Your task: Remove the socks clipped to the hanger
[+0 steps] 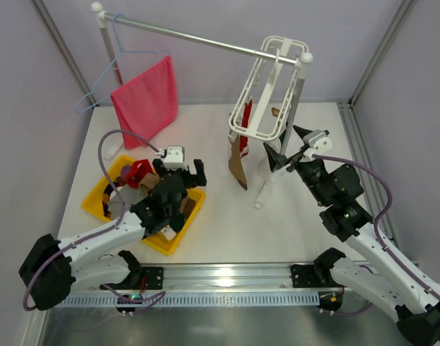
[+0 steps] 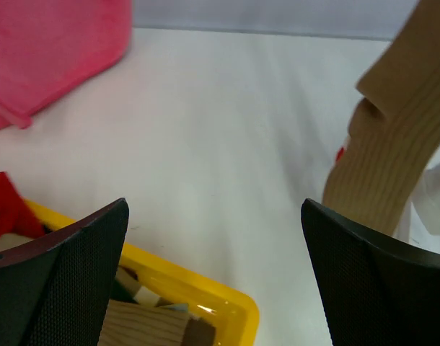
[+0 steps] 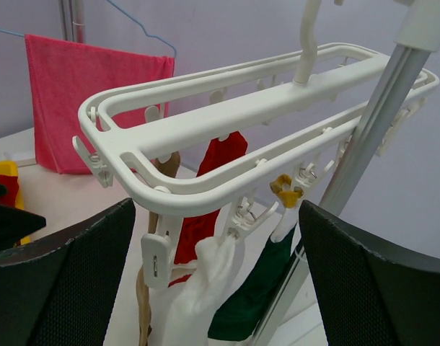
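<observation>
The white sock's lower part (image 1: pixel 266 170) (image 2: pixel 432 209), below the white hanger's near edge, is the next place for my left gripper to go to and close.
The white hanger (image 1: pixel 267 86) (image 3: pixel 227 122) hangs by its hook from the rail. Clipped under it are a red sock (image 3: pixel 205 194), a white sock (image 3: pixel 205 288), a dark green sock (image 3: pixel 252 295) and a tan-brown sock (image 1: pixel 238 167) (image 3: pixel 143 288). My right gripper (image 1: pixel 285 142) (image 3: pixel 216 216) is open just below the frame's near edge, with the white and green socks ahead between its fingers, untouched. My left gripper (image 1: pixel 180 173) (image 2: pixel 214 209) is open and empty above the yellow bin (image 1: pixel 187 231) (image 2: pixel 227 303). The bin holds a red sock (image 1: pixel 139 171) and several others.
A pink-red cloth (image 1: pixel 146 101) (image 2: pixel 54 43) and a light-blue wire hanger (image 1: pixel 108 68) hang at the rail's left end. The rack's right post (image 1: pixel 292 115) (image 3: pixel 371 130) stands just to the right of the hanger. The tan-brown sock (image 2: pixel 400 144) hangs to the right of the left gripper.
</observation>
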